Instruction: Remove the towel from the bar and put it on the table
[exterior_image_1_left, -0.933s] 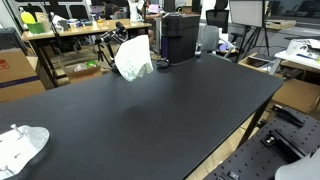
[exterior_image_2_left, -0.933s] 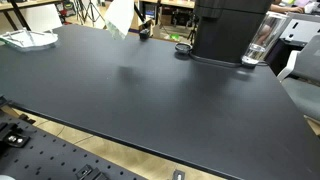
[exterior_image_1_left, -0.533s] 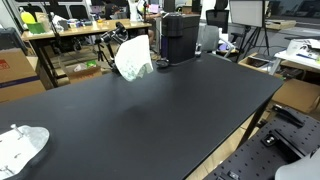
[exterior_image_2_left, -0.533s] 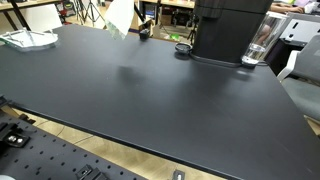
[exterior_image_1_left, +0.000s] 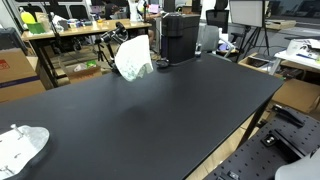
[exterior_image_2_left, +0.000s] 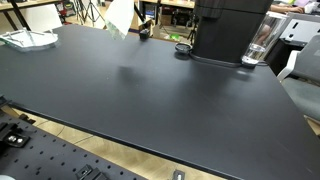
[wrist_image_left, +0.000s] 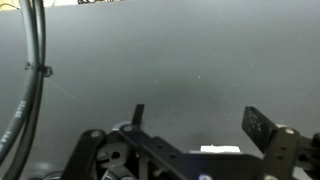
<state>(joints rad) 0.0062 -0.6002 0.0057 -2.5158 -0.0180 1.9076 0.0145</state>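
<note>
The top of the white towel (exterior_image_1_left: 146, 38), at the end nearest the coffee machine, is the next spot my gripper should go to and close on.
A white towel (exterior_image_1_left: 133, 60) hangs from a dark bar at the far edge of the black table (exterior_image_1_left: 160, 120). It also shows in an exterior view (exterior_image_2_left: 120, 16) at the top, next to the table's back edge. My gripper (wrist_image_left: 198, 122) shows only in the wrist view. It is open and empty, with its two dark fingers spread wide over black table surface. The arm does not show in either exterior view. The towel shows in the wrist view only as a bit of white at the bottom, between the fingers.
A black coffee machine (exterior_image_1_left: 180, 35) stands at the table's far edge beside the towel, and shows in the other view too (exterior_image_2_left: 230, 28), with a clear glass (exterior_image_2_left: 258, 45) beside it. A flat white object (exterior_image_1_left: 20, 148) lies on a table corner (exterior_image_2_left: 28, 39). Cluttered desks stand behind.
</note>
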